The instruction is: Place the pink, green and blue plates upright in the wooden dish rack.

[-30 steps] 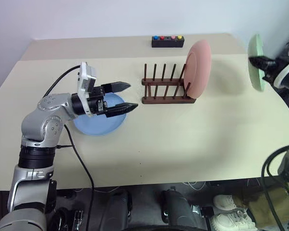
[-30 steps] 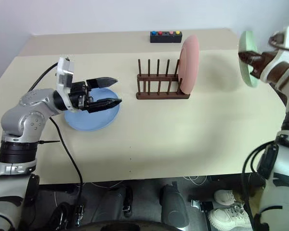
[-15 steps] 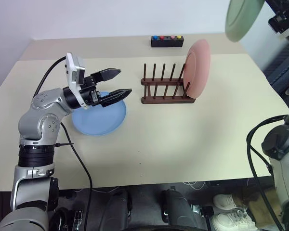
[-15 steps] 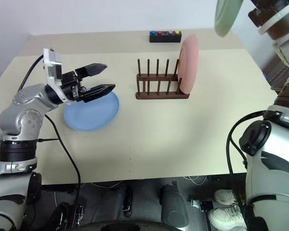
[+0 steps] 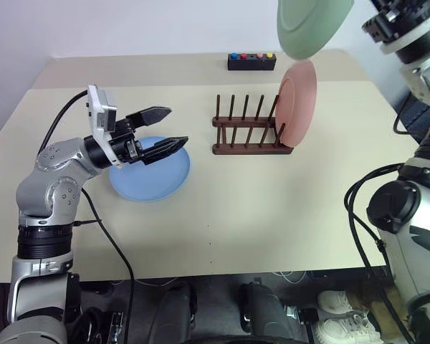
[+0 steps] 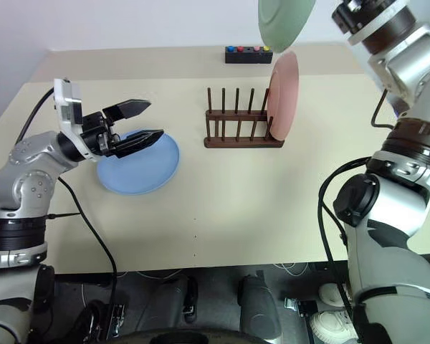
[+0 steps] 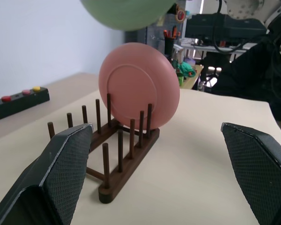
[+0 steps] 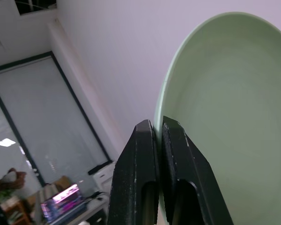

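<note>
The robot's right gripper should set the green plate down in the rack slot [image 5: 259, 142] beside the pink plate, toward the blue plate.
The pink plate [image 5: 299, 100] stands upright in the right end of the wooden dish rack [image 5: 247, 135]. High above that end hangs the green plate [image 5: 312, 25], tilted, with my right gripper [image 8: 158, 129] shut on its rim. The blue plate [image 5: 150, 170] lies flat on the table to the left of the rack. My left gripper [image 5: 169, 127] hovers over the blue plate's near-rack side, open and empty, pointing toward the rack. In the left wrist view the rack [image 7: 119, 157] and pink plate [image 7: 139, 91] show between the wide-spread fingers [image 7: 61, 168].
A small black box with coloured buttons [image 5: 251, 61] sits at the back of the table behind the rack. The rack's left slots stand free of plates. Bare tabletop [image 5: 272, 208] stretches in front of the rack toward the near edge.
My right arm has swung the green plate up and to the left, from beyond the table's right side to above the rack. The left gripper stayed open, drifting slightly left.
</note>
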Controlling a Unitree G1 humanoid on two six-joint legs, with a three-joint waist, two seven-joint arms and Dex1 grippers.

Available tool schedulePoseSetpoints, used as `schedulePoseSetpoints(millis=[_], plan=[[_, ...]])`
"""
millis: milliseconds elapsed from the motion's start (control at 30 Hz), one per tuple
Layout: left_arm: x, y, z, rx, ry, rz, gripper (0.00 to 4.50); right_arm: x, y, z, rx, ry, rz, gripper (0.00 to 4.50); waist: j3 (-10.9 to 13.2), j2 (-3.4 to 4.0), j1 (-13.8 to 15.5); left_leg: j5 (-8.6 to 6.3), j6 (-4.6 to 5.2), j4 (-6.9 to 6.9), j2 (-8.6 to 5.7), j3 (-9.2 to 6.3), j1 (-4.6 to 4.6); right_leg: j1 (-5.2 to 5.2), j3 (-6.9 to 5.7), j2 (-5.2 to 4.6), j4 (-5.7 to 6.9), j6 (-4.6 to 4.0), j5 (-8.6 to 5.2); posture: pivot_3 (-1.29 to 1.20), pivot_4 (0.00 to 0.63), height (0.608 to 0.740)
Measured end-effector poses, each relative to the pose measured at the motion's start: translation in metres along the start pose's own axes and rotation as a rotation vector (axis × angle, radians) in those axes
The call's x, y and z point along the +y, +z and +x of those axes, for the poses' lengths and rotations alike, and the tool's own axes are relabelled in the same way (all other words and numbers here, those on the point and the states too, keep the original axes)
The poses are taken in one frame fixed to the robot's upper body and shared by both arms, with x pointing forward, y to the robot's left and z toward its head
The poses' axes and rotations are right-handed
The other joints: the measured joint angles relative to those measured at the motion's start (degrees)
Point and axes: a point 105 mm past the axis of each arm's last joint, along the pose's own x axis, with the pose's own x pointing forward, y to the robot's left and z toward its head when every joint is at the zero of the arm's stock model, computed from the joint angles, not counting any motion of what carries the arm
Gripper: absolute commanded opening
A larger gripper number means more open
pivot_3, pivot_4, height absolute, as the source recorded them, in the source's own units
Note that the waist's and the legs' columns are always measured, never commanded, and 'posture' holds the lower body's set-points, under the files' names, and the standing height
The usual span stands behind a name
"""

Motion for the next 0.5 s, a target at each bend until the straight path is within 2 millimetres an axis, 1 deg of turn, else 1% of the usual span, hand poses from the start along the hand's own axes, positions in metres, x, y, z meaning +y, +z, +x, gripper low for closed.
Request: schedulePoseSetpoints(millis=[133,267,367,500], plan=[[-0.001,-0.001,0.0,0.004,0.001,-0.006,4.5,-0.007,-0.018,0.0,0.019,-0.01,0.072,0.04,0.0,0.0,-0.1,0.0,0.0,0.0,0.01,0.0,0.0,-0.02,0.0,0.02,0.03,0.0,0.0,0.0,0.15,0.74],[-0.003,0.001,0.001,0.001,-0.007,0.004,4.5,-0.008,-0.032,0.0,0.04,-0.014,0.095,0.04,0.0,0.0,-0.1,0.0,0.0,0.0,0.01,-0.01,0.0,-0.02,0.0,0.02,0.02,0.0,0.0,0.0,0.15,0.74],[-0.003,0.001,0.001,0.001,-0.01,-0.007,4.5,-0.013,-0.046,-0.003,0.06,-0.029,0.12,0.04,0.0,0.0,-0.1,0.0,0.0,0.0,0.01,-0.01,0.0,-0.02,0.0,0.01,0.02,0.0,0.0,0.0,0.15,0.74],[-0.003,0.0,0.001,0.002,-0.011,-0.01,4.5,-0.018,-0.051,-0.005,0.069,-0.051,0.125,0.04,0.0,0.0,-0.1,0.0,0.0,0.0,0.0,-0.01,0.0,-0.02,0.0,0.01,0.01,0.0,0.0,0.0,0.15,0.74]])
